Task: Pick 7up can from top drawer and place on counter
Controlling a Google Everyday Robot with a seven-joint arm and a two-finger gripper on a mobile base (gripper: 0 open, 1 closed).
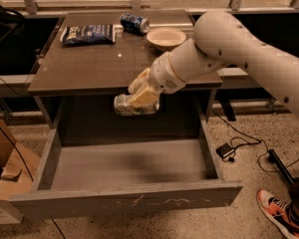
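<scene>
Next, my gripper sets the 7up can down and releases it on the counter (156,69), between the counter's front edge and the pale bowl.
My gripper (139,97) is shut on the 7up can (124,105), a dented silvery-white can lying sideways in its grasp. It hangs in the air just below and in front of the counter's (89,63) front edge, well above the floor of the top drawer (124,166). The drawer stands pulled out, with a scratched front panel (129,203). My white arm (229,44) reaches in from the right across the counter's front right part.
On the counter's far side lie a dark blue snack bag (87,34), a dark blue can (135,23) on its side and a pale bowl (166,37). A cardboard box (5,168) stands left of the drawer. Cables (249,153) and a shoe (279,213) lie on the floor right.
</scene>
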